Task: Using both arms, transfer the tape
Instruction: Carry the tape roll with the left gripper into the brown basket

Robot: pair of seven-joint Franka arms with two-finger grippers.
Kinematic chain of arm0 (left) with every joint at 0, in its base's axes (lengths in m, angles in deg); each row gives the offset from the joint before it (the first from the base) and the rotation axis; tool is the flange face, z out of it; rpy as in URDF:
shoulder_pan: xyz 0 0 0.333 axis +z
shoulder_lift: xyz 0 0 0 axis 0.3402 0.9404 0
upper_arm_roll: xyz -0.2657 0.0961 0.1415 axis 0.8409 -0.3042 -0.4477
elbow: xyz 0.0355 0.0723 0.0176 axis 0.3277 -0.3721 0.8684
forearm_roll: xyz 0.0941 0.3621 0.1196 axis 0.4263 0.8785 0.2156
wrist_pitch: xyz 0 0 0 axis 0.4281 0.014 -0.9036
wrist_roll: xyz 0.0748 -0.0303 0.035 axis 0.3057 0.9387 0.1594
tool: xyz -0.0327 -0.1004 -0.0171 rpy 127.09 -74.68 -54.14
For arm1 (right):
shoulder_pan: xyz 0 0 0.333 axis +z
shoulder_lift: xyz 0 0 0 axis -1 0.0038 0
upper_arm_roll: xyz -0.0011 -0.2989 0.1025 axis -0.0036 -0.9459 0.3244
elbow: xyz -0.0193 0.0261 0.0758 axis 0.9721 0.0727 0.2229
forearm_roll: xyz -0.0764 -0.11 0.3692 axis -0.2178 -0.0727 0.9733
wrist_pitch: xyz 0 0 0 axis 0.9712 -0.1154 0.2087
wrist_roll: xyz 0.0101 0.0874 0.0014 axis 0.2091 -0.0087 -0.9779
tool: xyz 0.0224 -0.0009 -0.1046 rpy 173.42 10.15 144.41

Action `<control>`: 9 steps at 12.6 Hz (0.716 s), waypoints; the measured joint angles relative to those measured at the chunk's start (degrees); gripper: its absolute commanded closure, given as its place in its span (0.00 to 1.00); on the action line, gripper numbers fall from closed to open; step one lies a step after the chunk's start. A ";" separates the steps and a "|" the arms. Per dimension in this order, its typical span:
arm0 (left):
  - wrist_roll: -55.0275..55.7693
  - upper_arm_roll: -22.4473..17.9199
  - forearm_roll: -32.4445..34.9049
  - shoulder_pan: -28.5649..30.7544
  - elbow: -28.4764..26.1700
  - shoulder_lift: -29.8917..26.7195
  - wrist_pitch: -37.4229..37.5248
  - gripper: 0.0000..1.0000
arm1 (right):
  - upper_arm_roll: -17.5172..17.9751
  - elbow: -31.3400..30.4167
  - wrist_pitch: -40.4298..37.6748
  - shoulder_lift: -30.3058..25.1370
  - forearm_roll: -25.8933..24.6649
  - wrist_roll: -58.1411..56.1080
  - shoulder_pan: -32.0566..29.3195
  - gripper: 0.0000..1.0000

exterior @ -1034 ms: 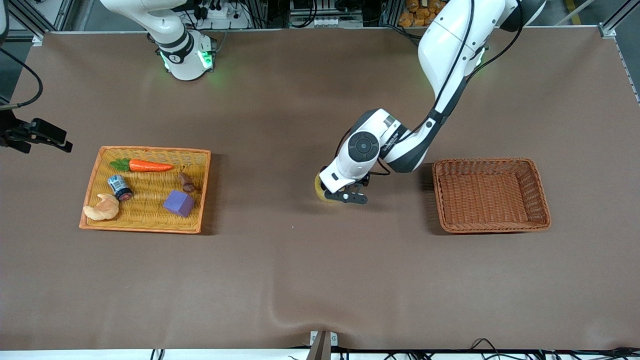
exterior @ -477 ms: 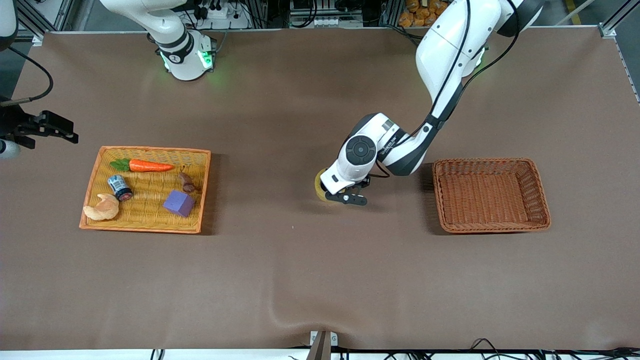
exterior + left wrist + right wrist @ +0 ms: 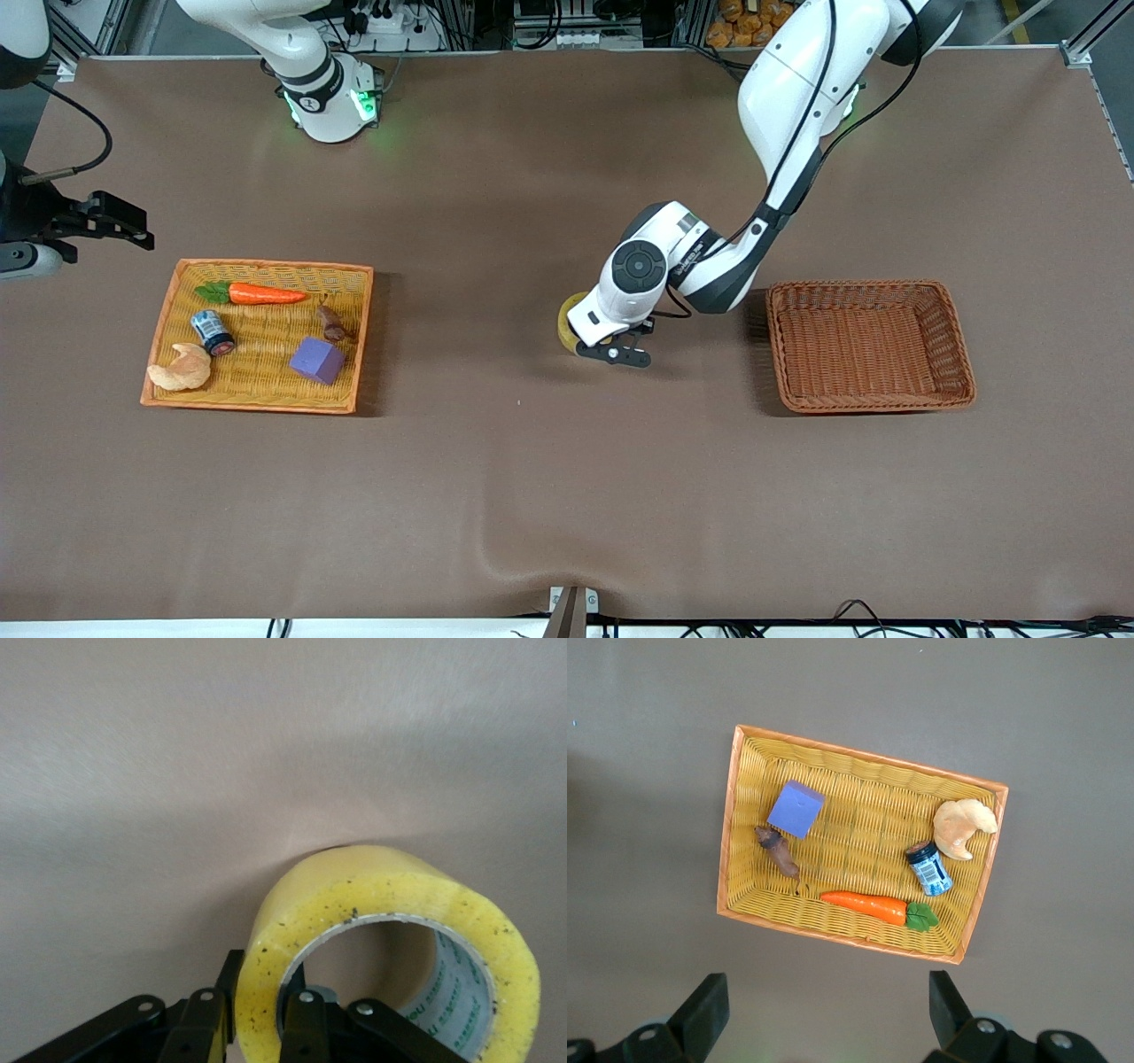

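Next, the left gripper releases the yellow tape roll on the woven bottom of the empty brown basket (image 3: 863, 354), close to its middle. The tape roll now stands near the table's middle.
The yellow tape roll (image 3: 570, 324) is near the middle of the table, roughly flat with its hole facing up, at or just above the cloth. My left gripper (image 3: 613, 352) is shut on it. In the left wrist view the tape (image 3: 390, 899) shows its grey-white core, and my left gripper (image 3: 261, 1005) pinches its wall with one finger (image 3: 205, 1028) outside the ring and one inside. My right gripper (image 3: 113, 227) hangs open and empty over the table at the right arm's end, beside the yellow tray (image 3: 266, 264). In the right wrist view its fingers (image 3: 704, 1008) stand wide apart.
The yellow tray (image 3: 868, 762) holds a carrot (image 3: 257, 293), a small can (image 3: 212, 330), a tan croissant toy (image 3: 182, 369), a purple cube (image 3: 316, 360) and a small brown piece (image 3: 331, 322). An empty brown basket (image 3: 868, 286) sits toward the left arm's end.
My left gripper has shifted the tape slightly up the view. My right gripper has moved in from the table's end toward the yellow tray.
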 measured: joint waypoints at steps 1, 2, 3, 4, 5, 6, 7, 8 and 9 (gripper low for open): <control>0.00 -0.10 0.00 0.62 0.62 -1.57 1.40 1.00 | -0.06 0.01 0.13 0.00 -0.05 0.00 0.00 0.00; -0.18 -0.14 0.01 1.92 1.21 -3.91 3.71 1.00 | -0.14 0.03 0.16 0.00 -0.05 0.00 0.00 0.00; -1.19 -0.15 0.01 3.77 1.61 -6.88 6.54 1.00 | -0.19 0.03 0.16 0.00 -0.05 0.00 -0.01 0.00; -2.81 -0.17 0.01 5.91 1.80 -10.01 9.33 1.00 | -0.18 0.04 0.18 0.00 -0.05 0.00 0.00 0.00; -4.52 -0.19 0.02 8.18 1.82 -13.06 12.11 1.00 | -0.14 0.04 0.33 0.01 -0.05 0.00 0.02 0.00; -6.09 -0.24 0.02 10.60 1.77 -15.96 15.12 1.00 | -0.12 0.04 0.70 0.03 -0.05 0.00 0.04 0.00; -7.87 -0.28 0.02 12.82 1.71 -18.19 18.09 1.00 | -0.12 0.05 1.08 0.05 -0.05 0.00 0.05 0.00; -10.22 -0.33 0.02 15.27 1.63 -20.13 20.85 1.00 | -0.12 0.05 1.61 0.07 -0.05 0.00 0.06 0.00; -12.98 -0.37 0.02 17.86 1.55 -21.71 23.02 1.00 | -0.16 0.01 2.23 0.18 -0.05 0.00 0.00 0.00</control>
